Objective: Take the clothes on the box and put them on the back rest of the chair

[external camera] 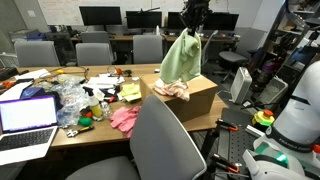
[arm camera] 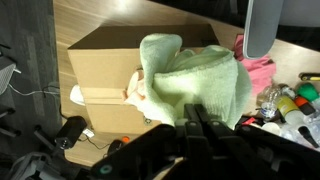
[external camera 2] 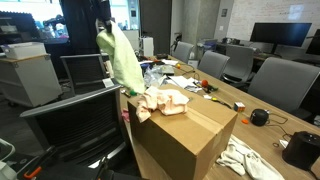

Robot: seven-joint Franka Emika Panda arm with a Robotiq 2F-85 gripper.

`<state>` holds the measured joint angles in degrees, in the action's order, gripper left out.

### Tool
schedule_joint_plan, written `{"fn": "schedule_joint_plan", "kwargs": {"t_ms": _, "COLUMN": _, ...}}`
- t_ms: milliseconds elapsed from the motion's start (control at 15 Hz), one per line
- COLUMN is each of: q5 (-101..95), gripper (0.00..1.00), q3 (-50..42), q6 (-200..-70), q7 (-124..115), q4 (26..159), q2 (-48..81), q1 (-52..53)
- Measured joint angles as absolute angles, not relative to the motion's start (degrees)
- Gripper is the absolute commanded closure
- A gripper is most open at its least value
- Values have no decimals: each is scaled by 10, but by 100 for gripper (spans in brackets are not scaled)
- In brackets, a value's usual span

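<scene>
My gripper is going to release the pale yellow-green garment over the rounded top of the grey chair's back rest (external camera: 155, 112) (arm camera: 260, 44).
My gripper (external camera: 193, 27) hangs above the brown cardboard box (external camera: 197, 100), shut on the top of the pale yellow-green garment (external camera: 182, 60), which drapes down freely. In the wrist view the gripper (arm camera: 195, 107) pinches that garment (arm camera: 200, 80) over the box (arm camera: 100, 65). The peach-pink garment (external camera: 170, 90) lies crumpled on the box top, also seen in an exterior view (external camera 2: 160, 102). The grey chair (external camera: 165, 140) with its rounded back rest stands in front of the table, below the gripper. In an exterior view the lifted garment (external camera 2: 120, 58) hangs beside the chair (external camera 2: 75, 125).
A bright pink cloth (external camera: 124, 118), a laptop (external camera: 27, 115), bottles and clutter (external camera: 85, 100) cover the table left of the box. Other grey chairs (external camera: 95, 50) and monitors stand behind. A white cloth (external camera 2: 245, 160) lies on the table by the box.
</scene>
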<state>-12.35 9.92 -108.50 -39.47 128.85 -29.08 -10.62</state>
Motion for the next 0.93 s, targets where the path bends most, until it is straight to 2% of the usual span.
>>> {"fn": "schedule_joint_plan", "kwargs": {"t_ms": 933, "q5": -135, "gripper": 98, "q3": 154, "q6": -1059, "q7": -344, "q4": 1240, "q2": -239, "q1": 9}}
